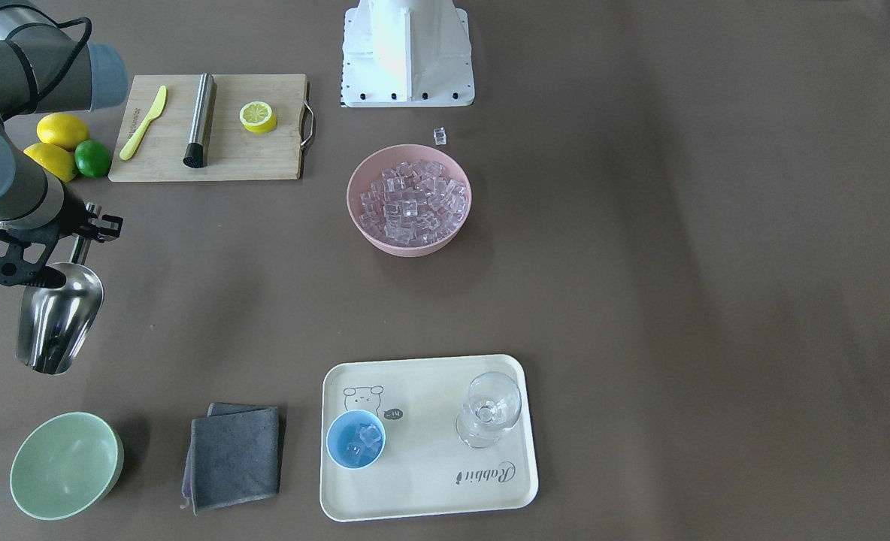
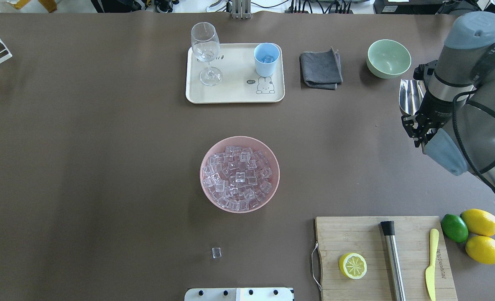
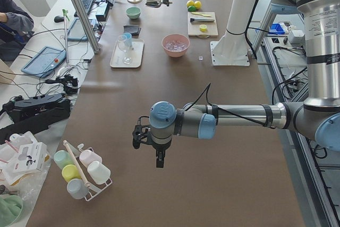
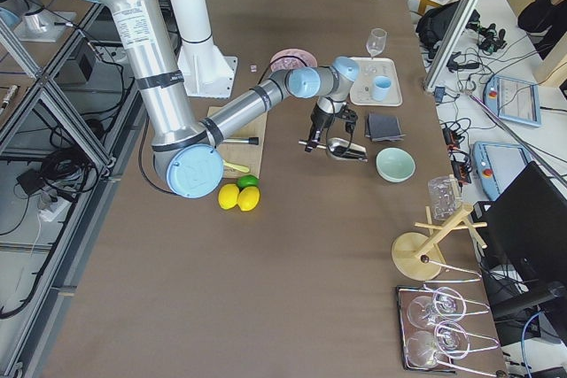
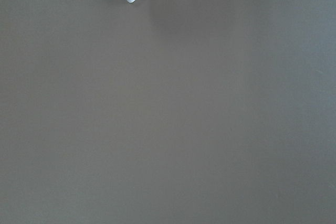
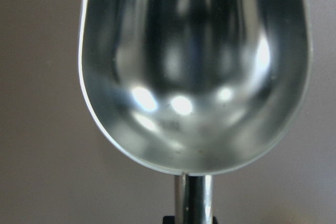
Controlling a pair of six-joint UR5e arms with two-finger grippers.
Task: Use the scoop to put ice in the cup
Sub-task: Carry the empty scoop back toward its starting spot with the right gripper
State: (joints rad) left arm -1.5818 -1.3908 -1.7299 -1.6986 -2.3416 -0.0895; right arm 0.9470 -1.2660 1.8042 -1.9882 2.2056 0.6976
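The steel scoop in my right gripper will be put down on the table [image 1: 109, 263] between the lime and the green bowl, nearer the lime.
My right gripper [image 1: 77, 237] is shut on the handle of the steel scoop [image 1: 60, 319] and holds it above the table, between the cutting board and the green bowl. The right wrist view shows the scoop's trough [image 6: 194, 66] empty. The light-blue cup [image 1: 355, 439] stands on the cream tray [image 1: 430, 488] with a few ice cubes in it. Many ice cubes [image 1: 413, 199] fill the pink bowl [image 1: 370, 229] at the table's middle. One stray cube [image 1: 440, 136] lies near the robot's base. My left gripper [image 3: 159, 158] shows only in the exterior left view, far from all this; I cannot tell its state.
A clear stemmed glass [image 1: 490, 409] shares the tray. A pale green bowl [image 1: 65, 466] and a grey cloth [image 1: 234, 454] lie near the scoop. The cutting board [image 1: 242, 161] holds a steel cylinder [image 1: 199, 120], a half lemon and a yellow knife; two lemons and a lime lie beside it.
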